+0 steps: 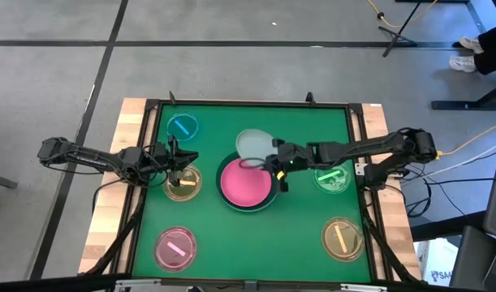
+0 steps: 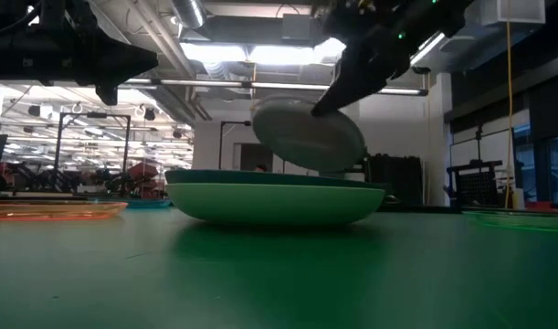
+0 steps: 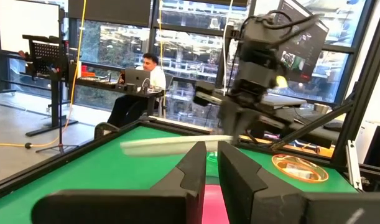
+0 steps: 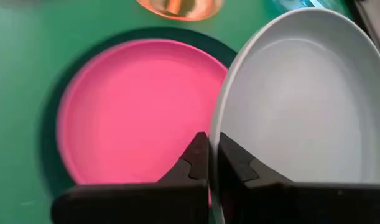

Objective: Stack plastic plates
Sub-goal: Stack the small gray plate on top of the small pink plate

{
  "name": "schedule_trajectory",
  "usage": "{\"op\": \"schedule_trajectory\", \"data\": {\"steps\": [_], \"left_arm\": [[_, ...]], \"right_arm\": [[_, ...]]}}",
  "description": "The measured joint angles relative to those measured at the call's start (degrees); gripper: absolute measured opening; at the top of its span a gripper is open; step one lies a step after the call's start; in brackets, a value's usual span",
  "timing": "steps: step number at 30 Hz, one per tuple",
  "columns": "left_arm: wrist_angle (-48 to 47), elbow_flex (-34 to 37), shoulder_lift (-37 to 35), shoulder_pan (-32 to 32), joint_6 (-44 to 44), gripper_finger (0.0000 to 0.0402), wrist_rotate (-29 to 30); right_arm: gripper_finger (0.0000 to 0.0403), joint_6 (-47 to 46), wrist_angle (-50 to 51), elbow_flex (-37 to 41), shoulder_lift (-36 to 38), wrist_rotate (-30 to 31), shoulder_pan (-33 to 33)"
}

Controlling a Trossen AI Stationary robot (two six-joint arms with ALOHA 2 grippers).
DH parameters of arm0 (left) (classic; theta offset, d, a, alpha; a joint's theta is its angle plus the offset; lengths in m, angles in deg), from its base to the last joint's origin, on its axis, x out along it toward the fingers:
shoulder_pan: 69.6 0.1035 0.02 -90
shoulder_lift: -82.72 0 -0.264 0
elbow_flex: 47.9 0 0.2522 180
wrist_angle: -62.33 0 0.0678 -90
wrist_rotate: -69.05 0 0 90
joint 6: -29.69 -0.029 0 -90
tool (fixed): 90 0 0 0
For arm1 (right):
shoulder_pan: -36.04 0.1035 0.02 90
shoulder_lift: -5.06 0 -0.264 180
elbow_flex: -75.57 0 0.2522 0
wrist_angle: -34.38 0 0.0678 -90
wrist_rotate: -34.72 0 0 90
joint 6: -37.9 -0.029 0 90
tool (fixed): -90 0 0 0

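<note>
Next, my right gripper releases the pale grey-green plate inside the pink plate nested in the dark green plate (image 1: 248, 178) (image 4: 143, 113).
My right gripper (image 1: 273, 160) (image 4: 213, 140) is shut on the pale grey-green plate (image 1: 252, 144) (image 2: 306, 135), which hangs tilted above the middle of the table. Just nearer lies the pink plate (image 1: 246, 182) (image 4: 134, 112), nested in the dark green plate (image 2: 260, 176), which rests in the light green plate (image 2: 269, 203). My left gripper (image 1: 176, 165) (image 3: 211, 158) hovers partly open over a small yellow translucent plate (image 1: 183, 183). Other small plates lie flat: blue (image 1: 183, 126), pink (image 1: 176, 247), green (image 1: 333, 177), yellow (image 1: 342, 237). My right gripper pinches the pale grey-green plate's rim (image 4: 216, 134) between its two fingers, one finger inside the dish and one outside. The fingers come from the table's right, slanting down. The plate is lifted clear and tilted, beside the far part of the pink plate.
A raised dark frame (image 1: 248, 104) borders the green mat; wooden strips lie outside it. Free mat lies in front of the stack toward the near edge (image 1: 256, 243). A person sits at a desk (image 3: 143, 74) beyond the table.
</note>
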Motion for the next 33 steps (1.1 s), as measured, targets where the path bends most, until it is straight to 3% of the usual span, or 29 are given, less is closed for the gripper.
{"op": "schedule_trajectory", "data": {"steps": [14, 33], "left_arm": [[0.0, 0.0, 0.0, 0.0, 0.0, 0.0034, 0.0], [-0.1, 0.0, 0.0, 0.0, 0.0, 0.0034, 0.0]], "right_arm": [[0.0005, 0.0, -8.8, 0.0, -6.5, -5.3, 8.2], [0.0006, -3.7, -8.4, 0.0, -10.8, -5.6, 8.1]]}}
